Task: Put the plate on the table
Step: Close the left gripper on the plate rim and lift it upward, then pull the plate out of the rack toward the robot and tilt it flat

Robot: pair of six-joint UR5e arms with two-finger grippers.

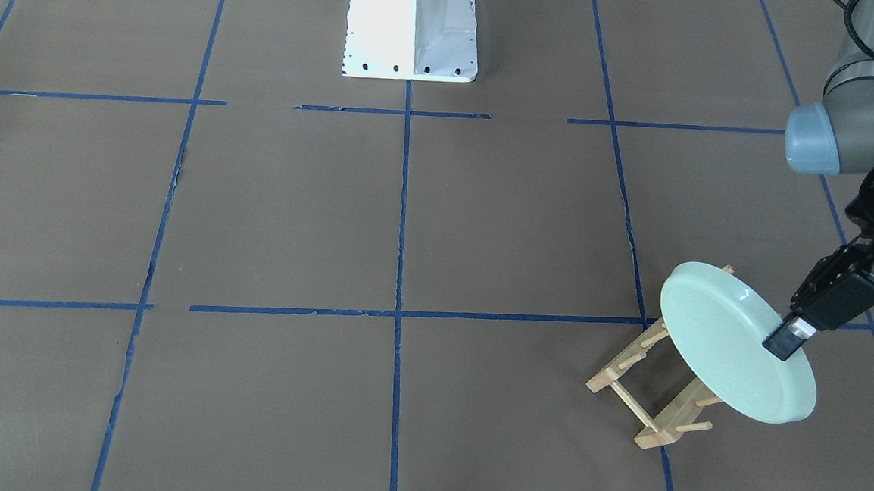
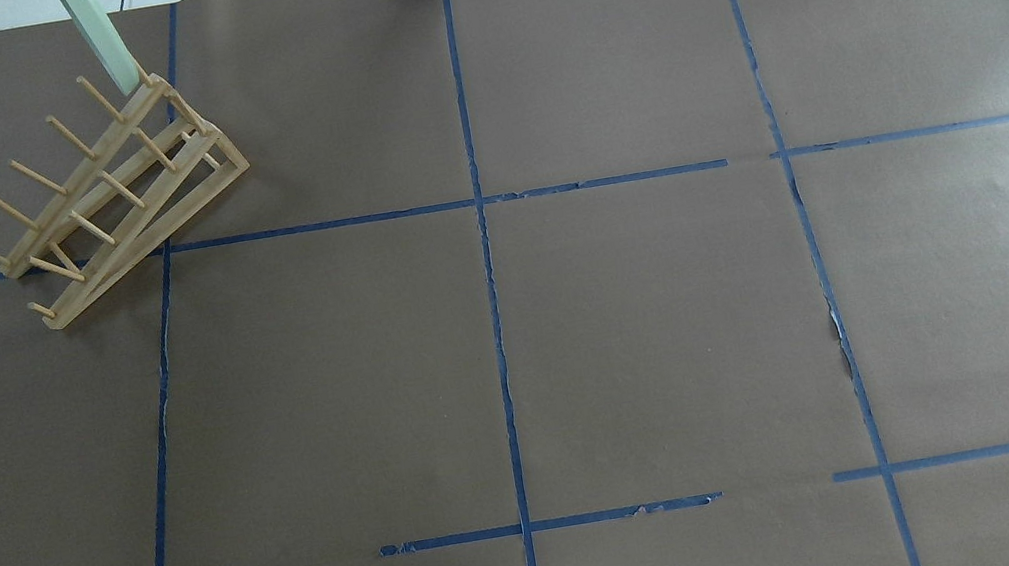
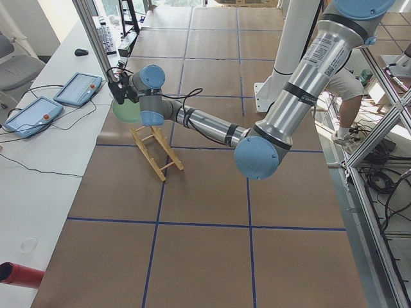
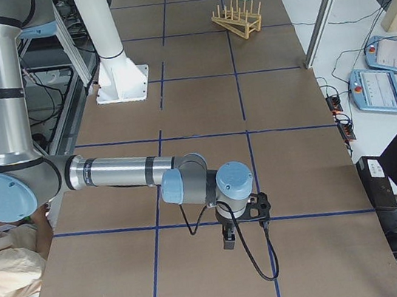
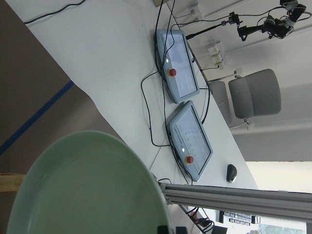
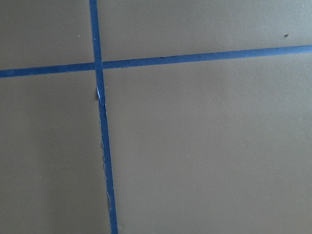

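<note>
My left gripper needs to release the plate on the bare table [image 1: 539,200] between the white robot base and the wooden peg rack.
The pale mint-green plate [image 1: 727,335] stands on edge, tilted, over the end of the wooden peg rack [image 1: 652,395]. I cannot tell whether its lower rim touches the rack. My left gripper [image 1: 781,345] is shut on the plate's upper rim. The plate shows edge-on in the overhead view [image 2: 96,34] above the rack [image 2: 116,193], and fills the lower left of the left wrist view [image 5: 92,190]. My right gripper [image 4: 229,239] hangs low over the brown table [image 1: 295,214], far from the plate; I cannot tell if it is open or shut.
The white robot base [image 1: 412,24] stands at the table's middle edge. Two teach pendants [image 3: 77,90] and cables lie on the white bench beside the rack. An aluminium post [image 3: 96,45] rises next to the plate. The right wrist view shows only taped table [image 6: 195,146].
</note>
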